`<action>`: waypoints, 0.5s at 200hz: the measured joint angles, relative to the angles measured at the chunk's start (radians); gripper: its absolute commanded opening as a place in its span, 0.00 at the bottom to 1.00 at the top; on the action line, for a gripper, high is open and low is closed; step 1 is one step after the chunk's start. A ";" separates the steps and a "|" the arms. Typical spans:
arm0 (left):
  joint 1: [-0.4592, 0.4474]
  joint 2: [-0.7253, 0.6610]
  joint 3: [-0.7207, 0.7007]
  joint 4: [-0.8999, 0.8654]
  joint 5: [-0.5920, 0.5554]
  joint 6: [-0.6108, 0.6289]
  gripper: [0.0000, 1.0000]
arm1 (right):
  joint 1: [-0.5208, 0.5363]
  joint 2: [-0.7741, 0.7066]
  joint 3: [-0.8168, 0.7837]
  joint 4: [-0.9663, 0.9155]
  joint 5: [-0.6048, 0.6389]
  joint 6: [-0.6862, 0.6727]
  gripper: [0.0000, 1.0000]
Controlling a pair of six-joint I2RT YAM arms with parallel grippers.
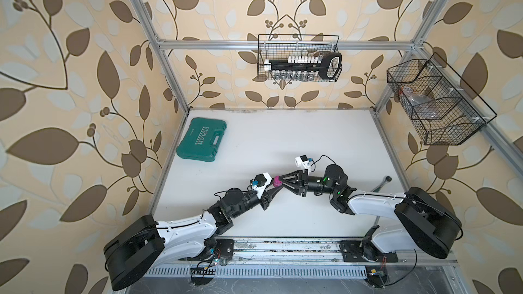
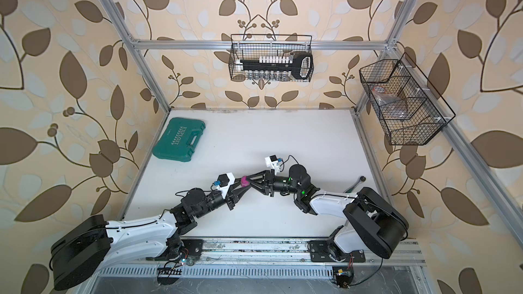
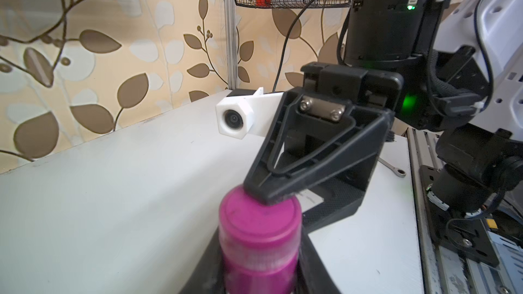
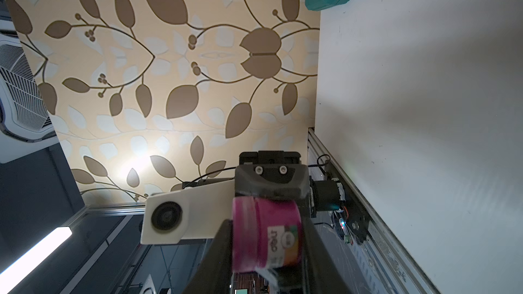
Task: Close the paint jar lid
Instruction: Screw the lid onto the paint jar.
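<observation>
Next, my right gripper opens, turns to face the lid and grips its round side point(image 3: 259, 238) to turn it, as it now pinches the jar from the lid's flat top to the jar's base.
The magenta paint jar point(image 1: 277, 181) point(image 2: 245, 181) hangs above the middle of the white table between both arms. My left gripper point(image 1: 276, 187) point(image 3: 259, 274) is shut on the jar body's point(image 3: 260, 261) sides. The lid point(image 3: 260, 219) point(image 4: 243, 233) sits on the jar's mouth. My right gripper point(image 1: 281, 179) point(image 4: 267, 250) comes in from the opposite side. One of its fingers point(image 4: 222, 250) lies against the lid's flat face, the other against the base of the labelled jar point(image 4: 280, 222). Whether the lid is fully seated cannot be made out.
A green tool case point(image 1: 201, 140) lies at the table's back left. A metal wrench point(image 1: 380, 185) lies near the right edge, behind the right arm. A wire basket point(image 1: 300, 57) hangs on the back rail and another wire basket point(image 1: 435, 103) on the right rail.
</observation>
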 measured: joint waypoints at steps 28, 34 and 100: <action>0.000 -0.003 0.000 -0.011 0.002 -0.002 0.05 | -0.001 -0.002 0.003 -0.019 -0.007 -0.009 0.55; 0.000 -0.006 0.000 -0.018 0.003 -0.002 0.05 | -0.004 -0.007 0.006 -0.041 -0.012 -0.021 0.60; 0.113 -0.067 0.025 -0.164 0.069 -0.022 0.06 | -0.158 -0.286 0.353 -0.954 -0.006 -0.605 0.72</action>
